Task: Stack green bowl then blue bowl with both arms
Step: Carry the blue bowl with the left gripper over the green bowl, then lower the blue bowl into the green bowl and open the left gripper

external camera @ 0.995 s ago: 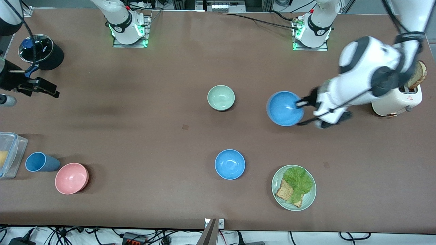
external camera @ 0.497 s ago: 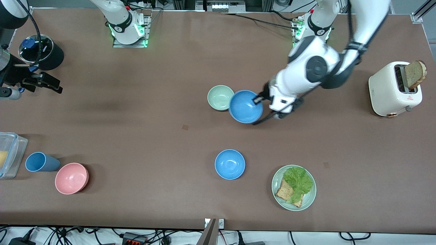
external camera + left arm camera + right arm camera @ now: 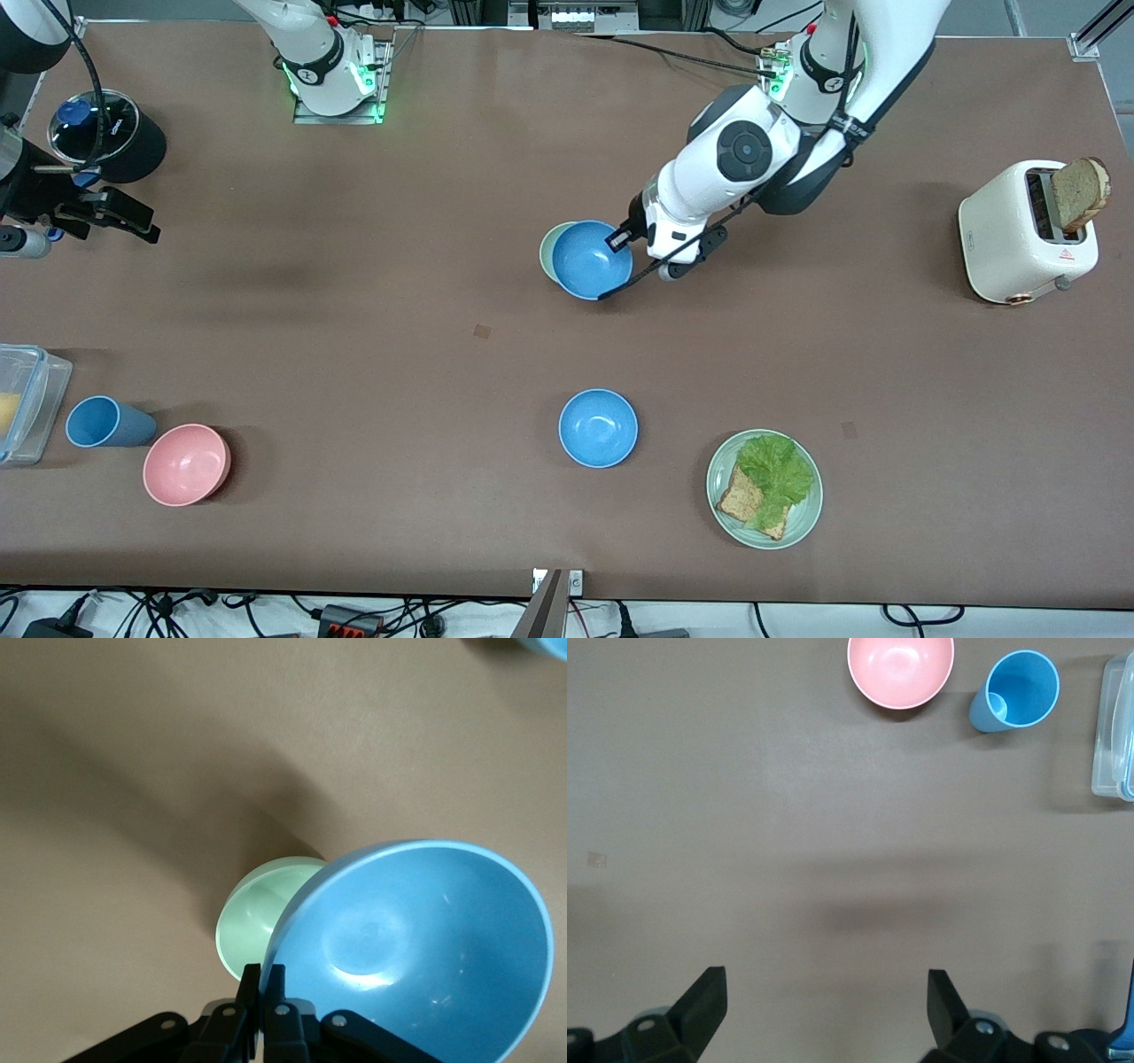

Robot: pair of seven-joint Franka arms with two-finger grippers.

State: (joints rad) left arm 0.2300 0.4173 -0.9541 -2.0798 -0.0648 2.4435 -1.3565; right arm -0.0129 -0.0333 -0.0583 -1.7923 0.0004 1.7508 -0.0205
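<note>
My left gripper needs to let go of the sky-blue bowl inside the pale green bowl [image 3: 575, 248] [image 3: 288, 926], nested on its bottom. The sky-blue bowl is still in the air above it.
My left gripper [image 3: 617, 239] is shut on the rim of a sky-blue bowl [image 3: 589, 259] and holds it in the air over the pale green bowl [image 3: 547, 250], which it mostly covers. In the left wrist view the blue bowl [image 3: 416, 948] is pinched at its rim by my gripper [image 3: 263, 974], with the green bowl [image 3: 257, 912] below it. A second blue bowl [image 3: 598, 428] sits on the table nearer the front camera. My right gripper [image 3: 826, 988] is open and empty, waiting at the right arm's end of the table [image 3: 106, 217].
A pale green plate with toast and lettuce [image 3: 722, 461] is beside the second blue bowl. A white toaster [image 3: 1019, 235] stands at the left arm's end. A pink bowl [image 3: 186, 463], blue cup [image 3: 102, 422], clear box [image 3: 27, 399] and black pot [image 3: 111, 133] are at the right arm's end.
My left arm has carried the blue bowl from near the toaster toward the middle, and it now hangs over the green bowl. The right gripper has barely shifted.
</note>
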